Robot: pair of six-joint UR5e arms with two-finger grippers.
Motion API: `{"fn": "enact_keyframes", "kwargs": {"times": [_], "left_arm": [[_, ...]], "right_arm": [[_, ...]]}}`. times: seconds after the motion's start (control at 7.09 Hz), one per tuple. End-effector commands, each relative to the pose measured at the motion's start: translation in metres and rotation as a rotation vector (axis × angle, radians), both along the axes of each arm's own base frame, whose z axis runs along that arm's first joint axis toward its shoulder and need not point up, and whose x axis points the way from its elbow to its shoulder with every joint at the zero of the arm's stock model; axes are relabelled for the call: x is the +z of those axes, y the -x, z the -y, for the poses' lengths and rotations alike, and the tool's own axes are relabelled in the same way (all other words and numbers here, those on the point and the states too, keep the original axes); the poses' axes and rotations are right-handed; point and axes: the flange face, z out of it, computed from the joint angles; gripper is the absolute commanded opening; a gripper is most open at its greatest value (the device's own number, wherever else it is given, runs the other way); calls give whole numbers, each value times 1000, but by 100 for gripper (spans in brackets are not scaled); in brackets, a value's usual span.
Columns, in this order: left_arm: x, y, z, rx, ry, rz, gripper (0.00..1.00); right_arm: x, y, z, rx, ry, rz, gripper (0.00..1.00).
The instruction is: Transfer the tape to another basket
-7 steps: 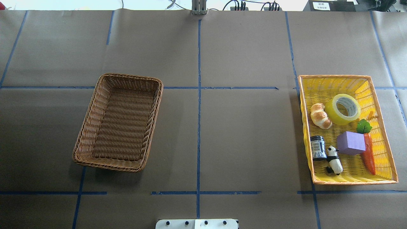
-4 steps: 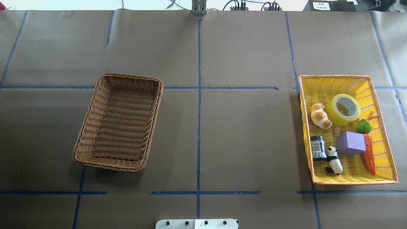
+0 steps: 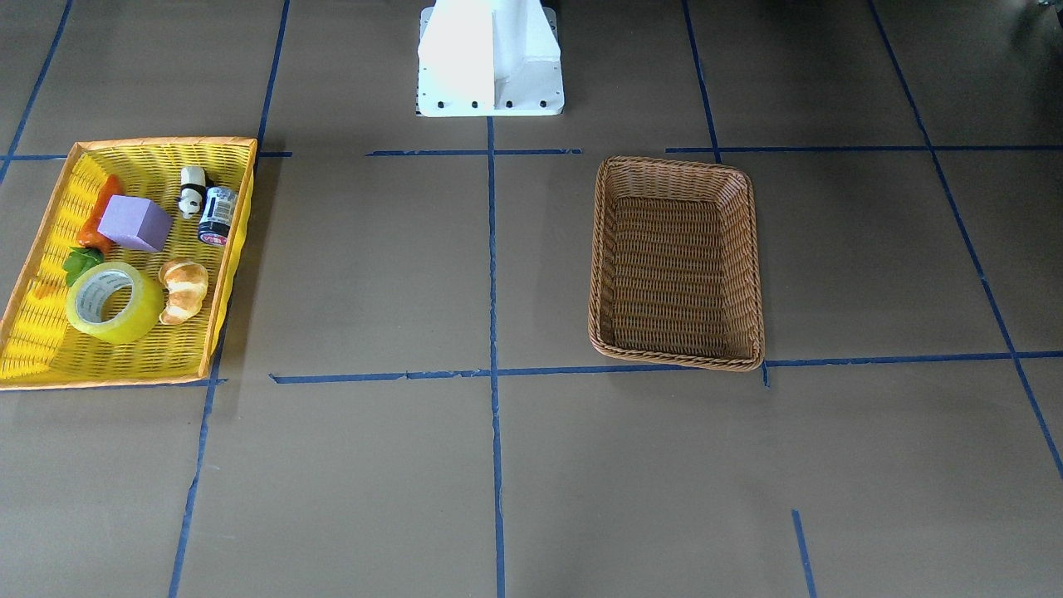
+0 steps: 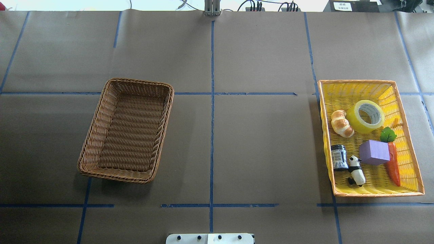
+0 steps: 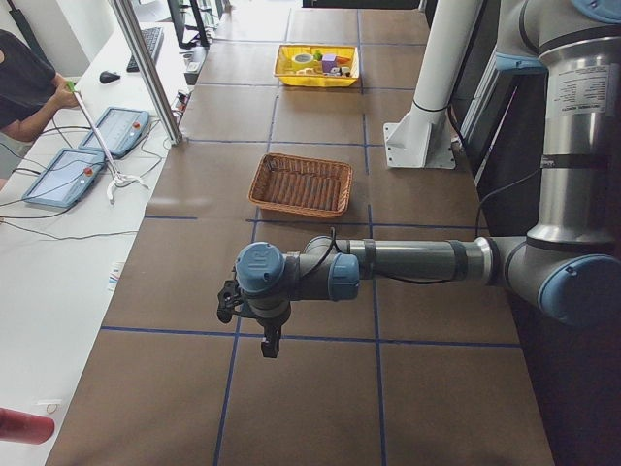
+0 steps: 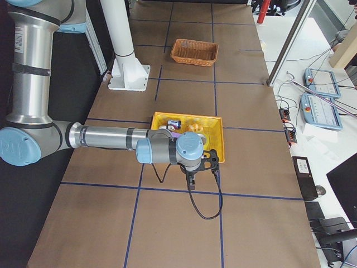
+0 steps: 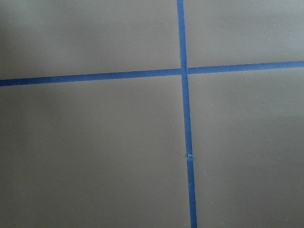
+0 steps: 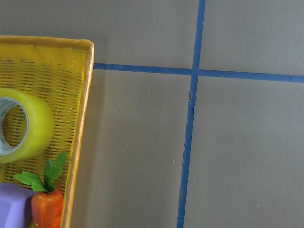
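Observation:
Next, my right gripper will go to the tape and grab its side (image 3: 76, 292) (image 8: 31, 132) opposite the croissant, with one finger in the tape's hole.
The tape (image 4: 365, 116) is a yellow roll with a grey-white core. It lies in the far part of the yellow basket (image 4: 356, 81), next to a croissant (image 4: 342, 123). It also shows in the front view (image 3: 115, 303) and at the left edge of the right wrist view (image 8: 21, 126). The brown wicker basket (image 4: 96, 122) stands empty on the table's left half. My right gripper (image 6: 191, 181) hangs just outside the yellow basket. My left gripper (image 5: 267, 345) hangs over bare table, away from the brown basket (image 5: 296, 209). I cannot tell whether either is open or shut.
The yellow basket also holds a purple cube (image 4: 374, 152), a toy carrot (image 4: 393, 164), a small dark jar (image 4: 339, 157) and a panda figure (image 4: 356, 171). Blue tape lines cross the brown paper. The robot's white base (image 3: 490, 58) stands at the table's near edge.

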Motion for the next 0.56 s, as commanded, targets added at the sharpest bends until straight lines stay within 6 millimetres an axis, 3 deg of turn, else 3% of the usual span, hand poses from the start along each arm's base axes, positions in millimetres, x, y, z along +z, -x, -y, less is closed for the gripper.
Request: {"fn": "enact_keyframes", "kwargs": {"times": [0.0, 0.42], "left_arm": [[-1, 0, 0, 0, -2, -1, 100], [-2, 0, 0, -1, -6, -3, 100]], "right_arm": [[-1, 0, 1, 0, -2, 1, 100], [-5, 0, 4, 0, -11, -2, 100]]}}
